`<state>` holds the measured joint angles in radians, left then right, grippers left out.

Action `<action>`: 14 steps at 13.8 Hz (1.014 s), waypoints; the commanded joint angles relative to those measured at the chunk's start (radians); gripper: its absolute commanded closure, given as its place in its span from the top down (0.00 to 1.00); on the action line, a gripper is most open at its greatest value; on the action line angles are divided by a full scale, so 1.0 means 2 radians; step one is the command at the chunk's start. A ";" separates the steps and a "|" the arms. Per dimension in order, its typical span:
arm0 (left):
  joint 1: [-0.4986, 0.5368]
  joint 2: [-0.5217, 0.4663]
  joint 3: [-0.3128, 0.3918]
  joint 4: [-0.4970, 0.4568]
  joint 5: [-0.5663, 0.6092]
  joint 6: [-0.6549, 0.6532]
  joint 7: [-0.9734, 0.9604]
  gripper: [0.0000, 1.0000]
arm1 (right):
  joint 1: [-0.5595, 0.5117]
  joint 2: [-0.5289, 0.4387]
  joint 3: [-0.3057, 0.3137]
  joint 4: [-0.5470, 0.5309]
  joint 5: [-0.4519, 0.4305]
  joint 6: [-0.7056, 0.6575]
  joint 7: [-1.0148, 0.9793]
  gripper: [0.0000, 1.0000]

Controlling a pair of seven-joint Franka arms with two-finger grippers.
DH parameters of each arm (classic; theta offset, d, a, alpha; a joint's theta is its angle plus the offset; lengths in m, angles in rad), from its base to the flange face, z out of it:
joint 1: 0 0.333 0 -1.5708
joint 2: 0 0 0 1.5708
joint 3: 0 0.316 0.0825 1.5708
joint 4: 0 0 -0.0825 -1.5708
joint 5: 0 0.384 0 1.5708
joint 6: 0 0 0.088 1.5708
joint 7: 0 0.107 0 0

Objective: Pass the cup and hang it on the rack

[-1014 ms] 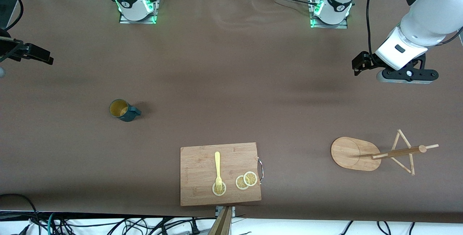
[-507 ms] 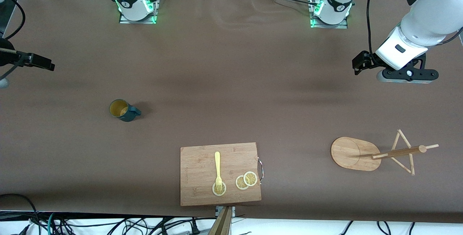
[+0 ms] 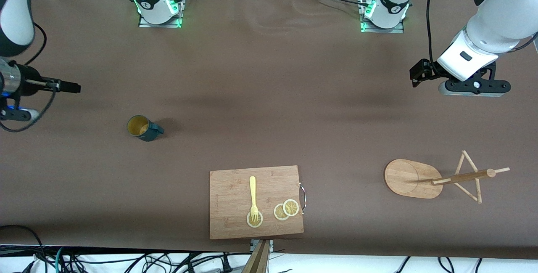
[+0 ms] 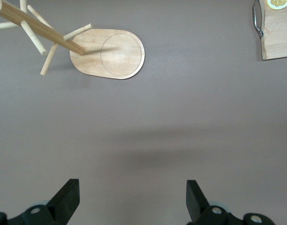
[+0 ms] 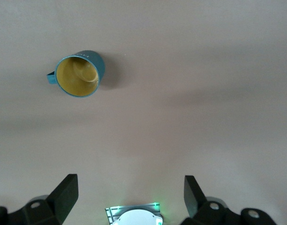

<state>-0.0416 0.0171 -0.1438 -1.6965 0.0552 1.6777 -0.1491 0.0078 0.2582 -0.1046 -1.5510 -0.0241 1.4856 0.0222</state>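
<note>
The handle should stay free for the rack, so my right gripper will close on the rim of the dark teal cup (image 3: 128,123) (image 5: 96,84) across from its handle.
The dark teal cup (image 3: 143,128), yellow inside, stands upright on the brown table toward the right arm's end, its handle toward the table's middle. It also shows in the right wrist view (image 5: 79,73). The wooden rack (image 3: 410,178) stands toward the left arm's end, with its post and pegs (image 3: 462,177) rising from the oval base. It also shows in the left wrist view (image 4: 108,54). My right gripper (image 3: 17,114) (image 5: 129,192) is open and empty, over bare table, apart from the cup. My left gripper (image 3: 473,88) (image 4: 132,199) is open and empty, over bare table, apart from the rack.
A rectangular wooden cutting board (image 3: 235,197) lies near the front edge at the middle, with a yellow fork (image 3: 252,193) and lemon slices (image 3: 286,210) on it. Its corner shows in the left wrist view (image 4: 277,28). The arm bases (image 3: 157,3) stand along the table's back edge.
My right arm has swung in from the table's end toward the cup, and its wrist has turned. The left arm, cup and rack have not moved.
</note>
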 commanded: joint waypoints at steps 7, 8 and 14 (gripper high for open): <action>0.002 0.004 -0.004 0.012 -0.001 -0.007 0.003 1.00 | 0.002 -0.011 0.012 -0.155 0.008 0.170 0.001 1.00; 0.002 0.005 -0.004 0.012 -0.001 -0.007 0.003 1.00 | 0.002 -0.011 0.015 -0.172 0.010 0.193 0.004 1.00; 0.002 0.005 -0.005 0.013 -0.001 -0.007 0.002 1.00 | 0.002 0.002 0.029 -0.251 0.011 0.338 0.013 1.00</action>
<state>-0.0417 0.0187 -0.1469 -1.6959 0.0552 1.6777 -0.1492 0.0151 0.2717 -0.0539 -1.9976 -0.0146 2.0793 0.0375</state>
